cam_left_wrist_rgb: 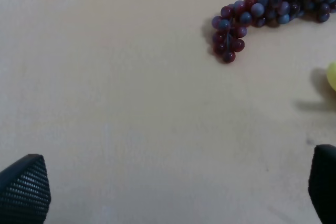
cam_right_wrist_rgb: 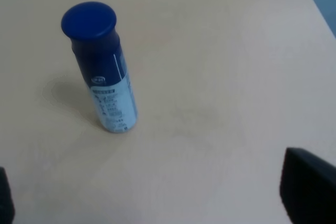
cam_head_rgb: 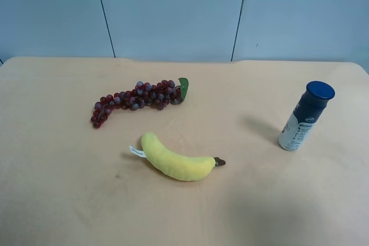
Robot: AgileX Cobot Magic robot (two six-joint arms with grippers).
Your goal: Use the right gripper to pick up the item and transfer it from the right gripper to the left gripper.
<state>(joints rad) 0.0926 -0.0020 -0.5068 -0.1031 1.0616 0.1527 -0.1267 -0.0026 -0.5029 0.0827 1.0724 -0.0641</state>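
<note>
My right gripper should close on the upper body of the bottle point(cam_head_rgb: 310, 108), just under the bottle's dark blue cap.
The item is a slim bottle point(cam_head_rgb: 305, 116) with a dark blue cap and a white lower body. It stands upright on the tan table point(cam_head_rgb: 57, 200) at the exterior high view's right. In the right wrist view the bottle point(cam_right_wrist_rgb: 102, 72) stands well ahead of my right gripper point(cam_right_wrist_rgb: 157, 203), which is open and empty, with only its black fingertips point(cam_right_wrist_rgb: 307, 187) showing at the frame edges. My left gripper point(cam_left_wrist_rgb: 173, 192) is open and empty above bare table, its textured fingertips point(cam_left_wrist_rgb: 23, 187) showing. Neither arm shows in the exterior high view.
A red grape bunch point(cam_head_rgb: 138, 99) lies at the table's middle, also in the left wrist view point(cam_left_wrist_rgb: 268, 11). A yellow plush banana point(cam_head_rgb: 176, 159) lies in front of it; its tip shows in the left wrist view point(cam_left_wrist_rgb: 332, 74). A blue-grey wall stands behind.
</note>
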